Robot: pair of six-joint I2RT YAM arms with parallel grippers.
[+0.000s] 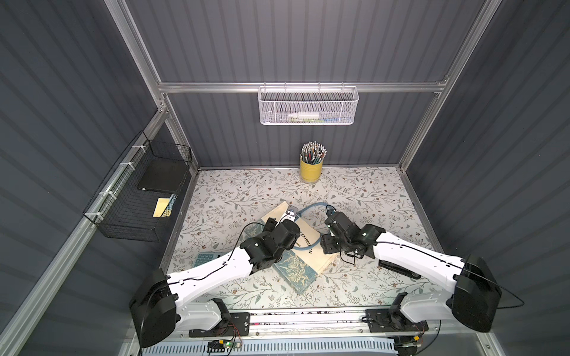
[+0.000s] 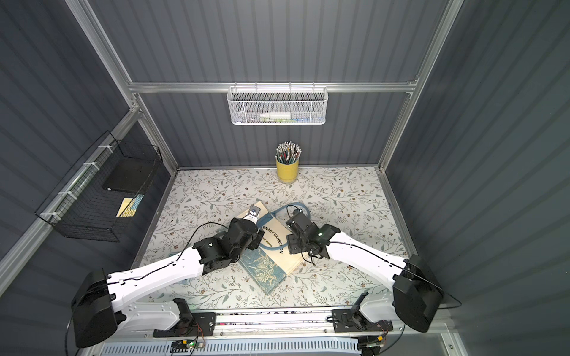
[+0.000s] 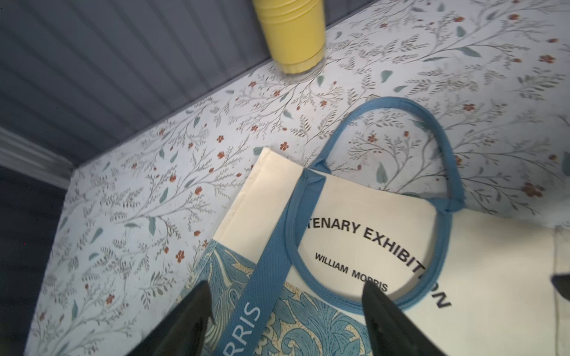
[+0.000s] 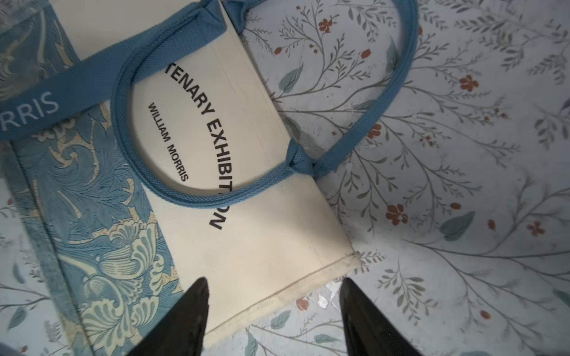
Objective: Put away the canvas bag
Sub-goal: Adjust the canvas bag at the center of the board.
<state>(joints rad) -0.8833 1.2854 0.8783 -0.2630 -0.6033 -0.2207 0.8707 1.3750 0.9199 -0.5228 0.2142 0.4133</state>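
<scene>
Once the blue handle lying across the canvas bag is folded back, I will close my left gripper on the bag's side edge (image 1: 262,220) (image 3: 212,241) facing the black wire basket, where the cream part of the bag meets the floral part.
The canvas bag (image 1: 310,246) (image 2: 279,257) lies folded flat in the middle of the table, cream with a blue-and-gold floral band and black print. One light-blue handle (image 3: 431,277) is looped over the print. The other handle (image 3: 431,123) (image 4: 401,77) lies on the table past the bag's top edge. My left gripper (image 3: 285,296) hovers open over the floral band, and a flat blue strap (image 3: 262,292) runs beneath the gap between its fingers. My right gripper (image 4: 273,292) is open above the bag's stitched cream side edge (image 4: 296,289), holding nothing.
A yellow cup of pencils (image 1: 311,172) stands at the back wall. A black wire basket (image 1: 138,200) hangs on the left wall and a white mesh basket (image 1: 308,104) on the back rail. A teal calculator (image 1: 205,259) lies partly under the left arm.
</scene>
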